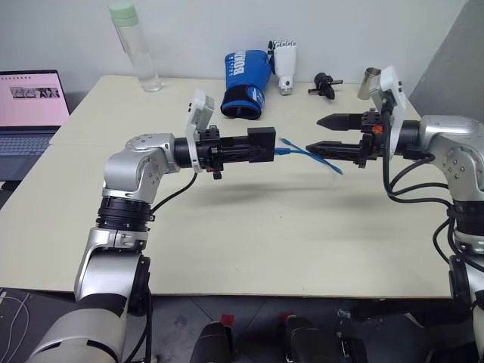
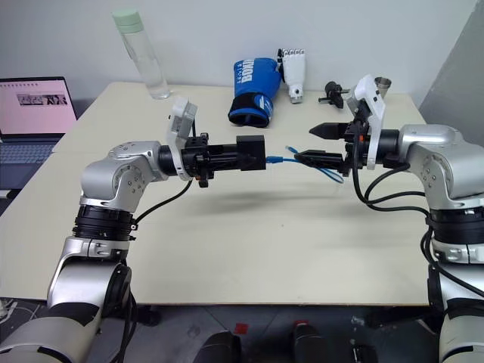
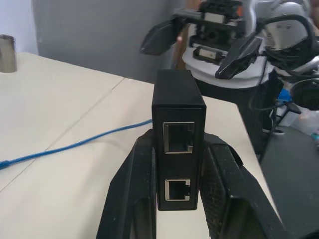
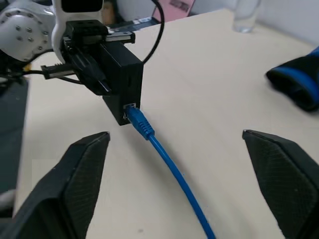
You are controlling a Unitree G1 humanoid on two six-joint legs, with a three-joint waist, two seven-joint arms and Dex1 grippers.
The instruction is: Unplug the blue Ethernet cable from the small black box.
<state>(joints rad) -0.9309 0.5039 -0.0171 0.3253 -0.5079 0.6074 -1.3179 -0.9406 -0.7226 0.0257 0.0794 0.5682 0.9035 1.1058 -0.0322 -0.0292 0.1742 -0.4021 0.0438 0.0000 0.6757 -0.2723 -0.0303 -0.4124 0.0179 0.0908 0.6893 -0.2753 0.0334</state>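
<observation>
The right gripper's open fingers straddle the cord behind the plug and point crooked, so the robot should line them up and grip the plug itself [image 1: 282, 151] before pulling.
The small black box [image 1: 262, 143] is held level above the table, with my left gripper [image 1: 251, 147] shut on its sides. In the left wrist view the box [image 3: 178, 104] shows two empty ports facing that camera. The blue Ethernet cable [image 1: 310, 153] leaves the box's opposite face. There its plug [image 4: 135, 117] sits in a port at the lower edge. The cord [image 4: 174, 172] droops away between the spread fingers of my right gripper [image 1: 327, 134], which is open and does not clamp it.
At the back of the cream table [image 1: 249, 242] stand a clear bottle [image 1: 136, 49], a blue boxing glove [image 1: 246, 76], a white robot hand [image 1: 285, 64], a black knobbed gadget [image 1: 325, 85] and a metal cup [image 1: 370, 79]. A laptop [image 1: 30, 106] sits at the left.
</observation>
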